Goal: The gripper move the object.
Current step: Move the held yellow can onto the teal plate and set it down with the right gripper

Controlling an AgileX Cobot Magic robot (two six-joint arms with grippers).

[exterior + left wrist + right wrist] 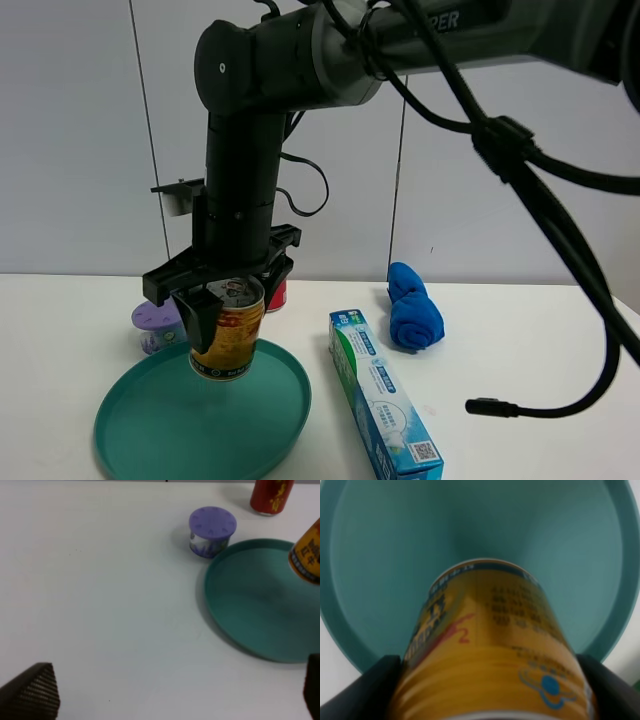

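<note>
I should use my right gripper to set down the gold-yellow can and let go of it on the teal plate's side nearer the toothpaste box [247,409].
The gold-yellow can [228,340] with red markings is held slightly tilted just over the teal plate [130,440]. My right gripper [232,312], a black claw on the thick dark arm that reaches across from the right, is shut on the can near its top. In the right wrist view the can [490,650] fills the space between the fingers [365,690], with the plate [395,555] below it. The left wrist view shows the can [307,555] over the plate [250,605]. My left gripper [170,695] is open and empty over bare table.
A small purple-lidded tub [158,322] stands just behind the plate on the left. A slim red can [277,295] stands behind the arm. A blue-green toothpaste box [385,395] and a rolled blue towel [412,308] lie to the right, and a black cable end [490,407] hangs from the arm there.
</note>
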